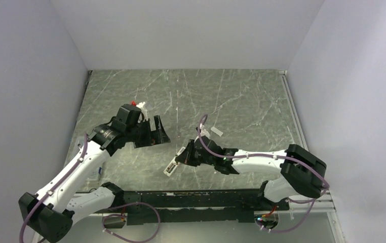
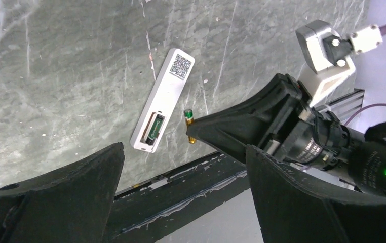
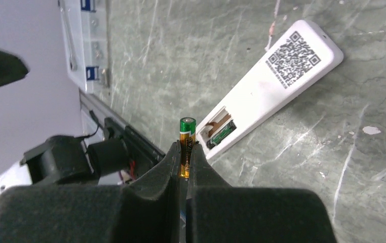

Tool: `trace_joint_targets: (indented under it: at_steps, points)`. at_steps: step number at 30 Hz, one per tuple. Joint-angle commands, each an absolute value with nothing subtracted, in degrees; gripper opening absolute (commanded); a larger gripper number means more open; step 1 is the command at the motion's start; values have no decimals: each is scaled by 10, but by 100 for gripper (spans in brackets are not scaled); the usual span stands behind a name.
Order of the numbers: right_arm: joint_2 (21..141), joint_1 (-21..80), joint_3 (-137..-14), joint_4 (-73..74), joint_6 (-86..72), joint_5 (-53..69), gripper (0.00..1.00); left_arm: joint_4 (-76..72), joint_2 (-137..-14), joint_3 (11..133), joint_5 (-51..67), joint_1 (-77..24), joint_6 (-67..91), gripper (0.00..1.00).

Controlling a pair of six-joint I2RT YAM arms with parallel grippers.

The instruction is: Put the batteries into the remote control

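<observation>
My right gripper will let go of the orange-gold battery in the empty slot [image 1: 170,167] [image 3: 215,125] beside the greenish battery in the remote's bay.
The white remote control [image 1: 172,166] lies face down near the front edge, with a QR label on its back and its battery bay open. It also shows in the left wrist view [image 2: 164,97] and the right wrist view [image 3: 277,83]. A greenish battery [image 3: 222,133] lies in the bay [image 2: 153,127]. My right gripper [image 3: 185,149] is shut on the orange-gold battery [image 3: 186,139], green-capped end forward, just beside the bay's open end [image 2: 189,126]. My left gripper [image 1: 153,132] is open and empty, held above the table to the left of the remote.
A small flat white cover piece [image 1: 216,131] lies on the table behind the right gripper. The black mounting rail [image 1: 191,197] runs along the near edge just beyond the remote's end. White walls close in the table on three sides.
</observation>
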State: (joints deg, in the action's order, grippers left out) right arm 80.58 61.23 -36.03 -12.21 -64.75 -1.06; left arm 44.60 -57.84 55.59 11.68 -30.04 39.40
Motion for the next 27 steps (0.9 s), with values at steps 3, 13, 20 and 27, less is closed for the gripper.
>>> trace_joint_targets:
  at_steps: [3, 13, 20, 27]
  points:
    - [846, 657, -380, -141, -733, -140, 0, 464, -551, 561, 123, -301, 351, 96]
    - [873, 698, -413, -74, -808, -226, 0, 459, -542, 556, 145, -301, 323, 97]
    - [902, 714, -424, -66, -862, -241, 0, 457, -533, 548, 154, -301, 311, 97]
    - [920, 732, -447, -30, -908, -270, 0, 454, -519, 534, 153, -301, 295, 97]
